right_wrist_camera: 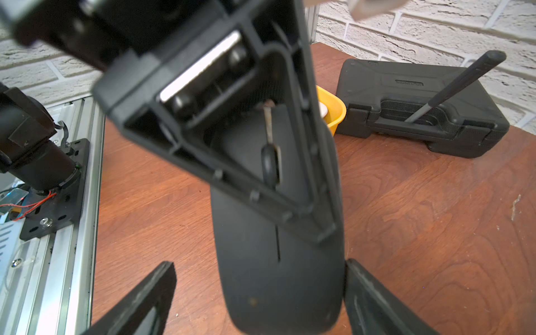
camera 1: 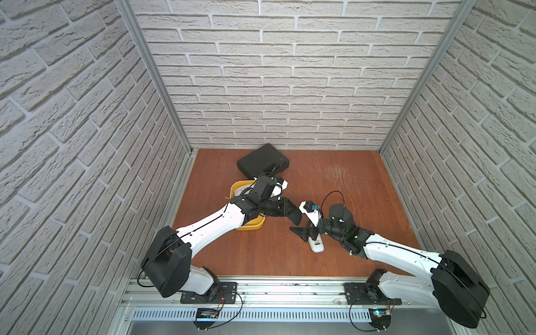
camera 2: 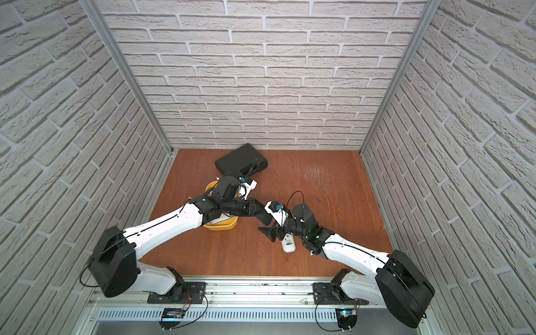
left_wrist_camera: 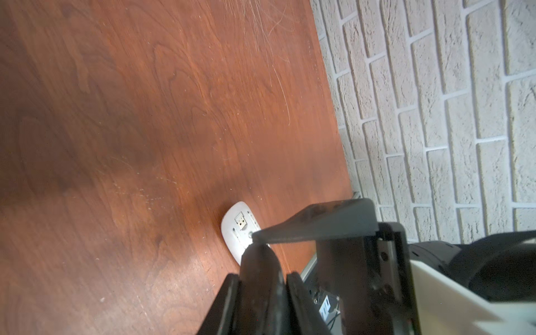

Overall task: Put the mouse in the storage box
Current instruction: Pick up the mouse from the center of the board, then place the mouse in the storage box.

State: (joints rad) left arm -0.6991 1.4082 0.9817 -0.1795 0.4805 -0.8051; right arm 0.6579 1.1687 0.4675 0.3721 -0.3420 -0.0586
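Note:
Next, I let go of the black mouse with my left gripper in the yellow storage box's end (camera 1: 249,220) nearest the metal rail. The black mouse still hangs well above the table.
A black mouse (right_wrist_camera: 275,290) hangs well above the table, and my left gripper (left_wrist_camera: 262,275) is shut on its far end. My right gripper (right_wrist_camera: 259,262) stands open around the mouse's near end, one finger (right_wrist_camera: 374,298) right at its edge, the other well clear. In a top view the two grippers meet at mid-table, left gripper (camera 1: 293,215), right gripper (camera 1: 303,227). A white mouse (camera 1: 316,245) lies belly up on the table under my right wrist. The yellow storage box (camera 1: 252,227) sits under my left forearm, with something white inside.
A black hard case (camera 1: 262,164) with a handle lies behind the box by the back wall. Brick walls enclose the wooden table (camera 1: 362,188) on three sides. A metal rail (camera 1: 275,287) with both arm bases runs along the front.

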